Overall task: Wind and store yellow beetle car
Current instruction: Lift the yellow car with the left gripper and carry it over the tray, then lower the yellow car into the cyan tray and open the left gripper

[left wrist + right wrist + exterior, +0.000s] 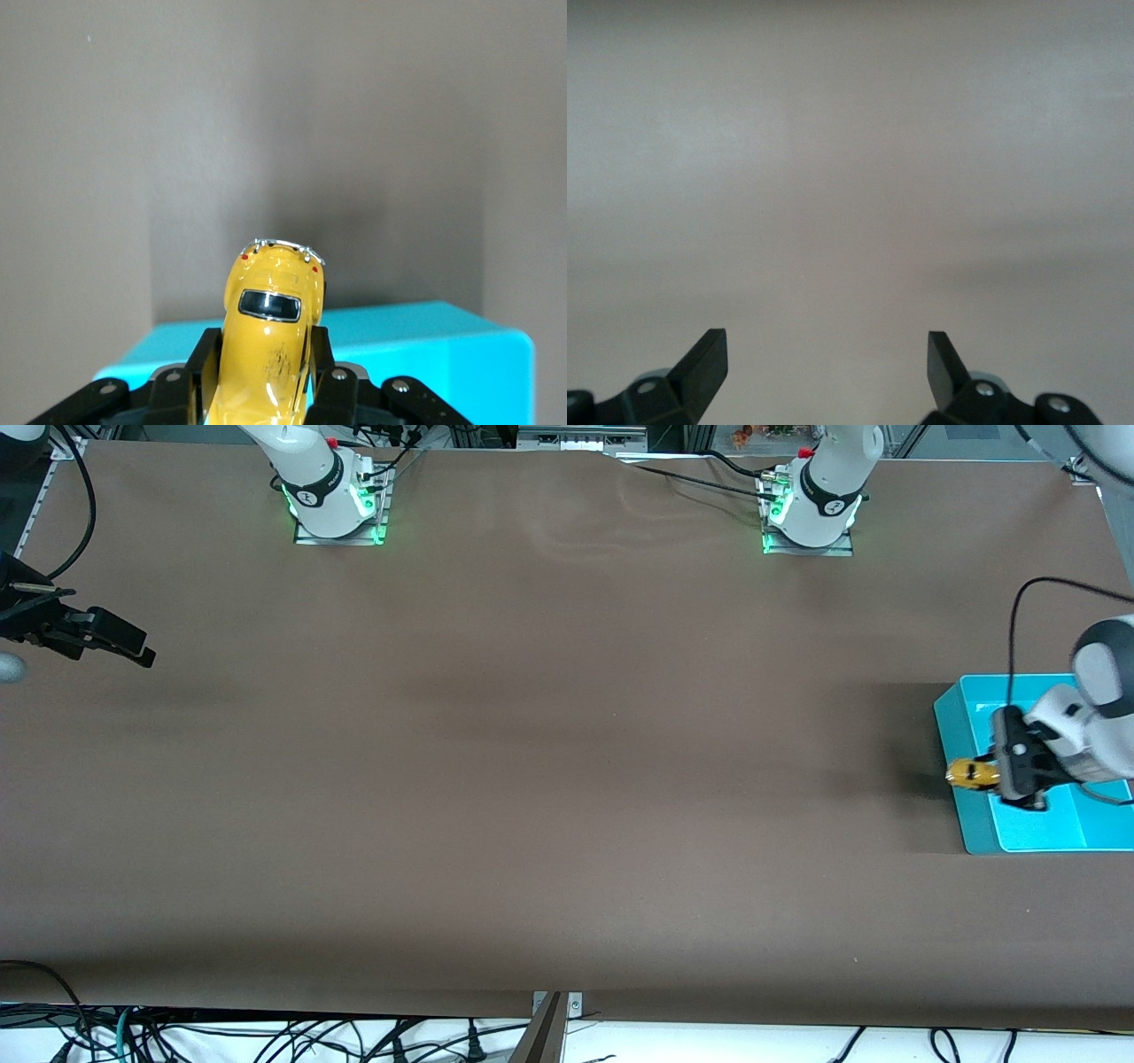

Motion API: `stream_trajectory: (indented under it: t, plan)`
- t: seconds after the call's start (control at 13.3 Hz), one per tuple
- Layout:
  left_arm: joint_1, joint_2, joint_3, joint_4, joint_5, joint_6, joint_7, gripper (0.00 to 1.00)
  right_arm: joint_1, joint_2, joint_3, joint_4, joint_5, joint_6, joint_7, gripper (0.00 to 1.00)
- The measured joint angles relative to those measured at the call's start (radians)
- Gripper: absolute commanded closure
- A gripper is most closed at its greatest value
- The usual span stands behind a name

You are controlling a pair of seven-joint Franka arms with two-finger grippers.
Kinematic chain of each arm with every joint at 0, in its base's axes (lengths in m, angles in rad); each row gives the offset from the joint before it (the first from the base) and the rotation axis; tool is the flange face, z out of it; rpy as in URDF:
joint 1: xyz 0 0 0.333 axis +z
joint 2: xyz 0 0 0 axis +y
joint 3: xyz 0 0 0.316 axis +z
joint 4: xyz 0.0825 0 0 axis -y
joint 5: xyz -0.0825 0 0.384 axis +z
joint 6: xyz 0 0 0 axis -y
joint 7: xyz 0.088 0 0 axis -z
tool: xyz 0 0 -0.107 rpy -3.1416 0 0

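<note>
I need to release the yellow beetle car with my left gripper on the cyan bin's bottom [1005,760], beside the bin's side facing the table's middle. The car now hangs over the bin's rim.
The yellow beetle car [972,774] is held in my left gripper [985,772], which is shut on it. The car hangs in the air over the rim of the cyan bin [1036,833] on the side toward the table's middle. In the left wrist view the car [270,332] sits between the two black fingers [200,365], with the cyan bin [425,354] below it. My right gripper [124,642] is open and empty, up over the table at the right arm's end; its fingers [704,363] stand wide apart in the right wrist view.
The brown table cloth [532,779] covers the whole table. The cyan bin stands at the left arm's end of the table. Cables hang along the table's edge nearest the front camera.
</note>
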Motion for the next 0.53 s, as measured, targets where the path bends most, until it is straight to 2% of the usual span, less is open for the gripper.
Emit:
stream_trajectory:
  t: [0.23,0.53]
  plan:
    - [0.045,-0.001,0.059,-0.005,0.0,-0.017,0.081,0.6,0.003,0.001,0.0,0.0,0.0,-0.003,0.0,0.0]
    - [0.136,0.065,0.065,-0.008,0.0,0.015,0.151,0.59,0.005,0.002,0.0,0.0,0.0,-0.004,0.0,0.0]
